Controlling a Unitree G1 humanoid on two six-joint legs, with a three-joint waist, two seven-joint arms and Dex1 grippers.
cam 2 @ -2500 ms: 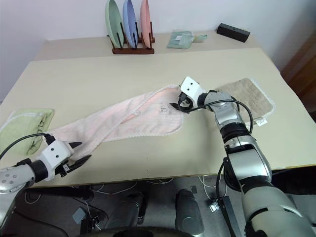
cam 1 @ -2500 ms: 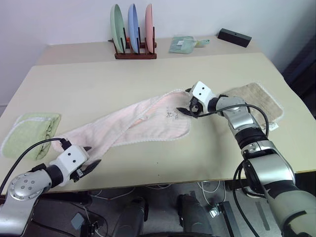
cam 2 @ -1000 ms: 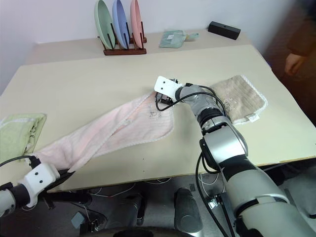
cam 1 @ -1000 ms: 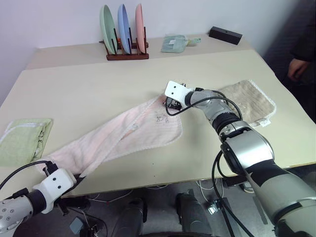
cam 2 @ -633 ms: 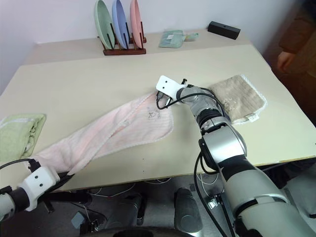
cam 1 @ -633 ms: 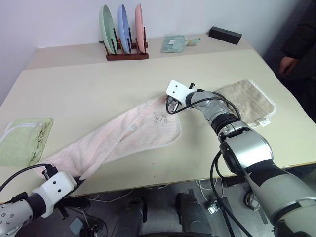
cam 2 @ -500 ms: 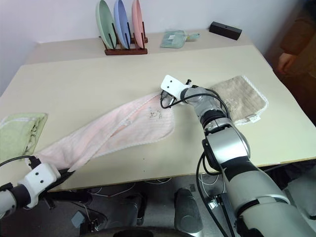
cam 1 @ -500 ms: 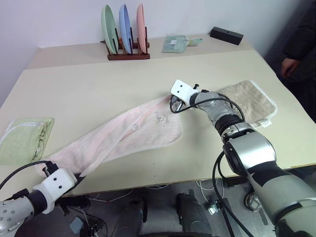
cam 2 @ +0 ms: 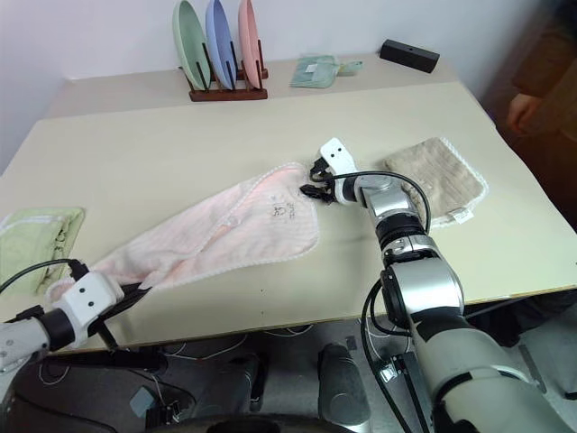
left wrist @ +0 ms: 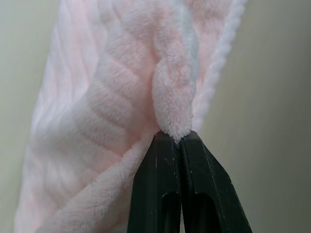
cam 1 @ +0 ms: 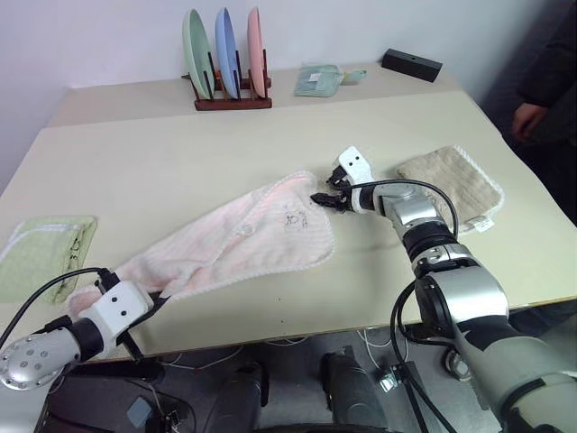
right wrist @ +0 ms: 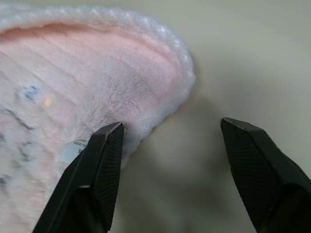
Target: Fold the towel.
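Note:
The towel is lying at an angle and bunched at my left gripper, so I should pinch the towel's far corner's edging [cam 1: 312, 177] with my right gripper and stretch the towel with both before folding.
The pale pink towel [cam 1: 243, 239] lies in a long slant across the table, from the near left edge to the middle, bunched and partly doubled over at its left end. My left gripper [left wrist: 179, 138] is shut on a fold of that near left end, at the table's front edge [cam 1: 155, 298]. My right gripper [cam 1: 326, 194] stands open just right of the towel's far corner [right wrist: 121, 77]. One finger [right wrist: 99, 165] rests against the corner's white edging and the other [right wrist: 257, 160] is over bare table; nothing is held.
A tan cloth [cam 1: 451, 185] lies right of my right gripper. A light green cloth [cam 1: 41, 262] sits at the left edge. At the back stand a rack of three plates [cam 1: 225, 59], a small green dustpan [cam 1: 317, 79] and a black box [cam 1: 410, 63]. A person's hand [cam 1: 527, 117] shows at far right.
My right gripper has opened, let go of the towel's far corner and rolled. My left gripper has closed, bunching the towel's near end.

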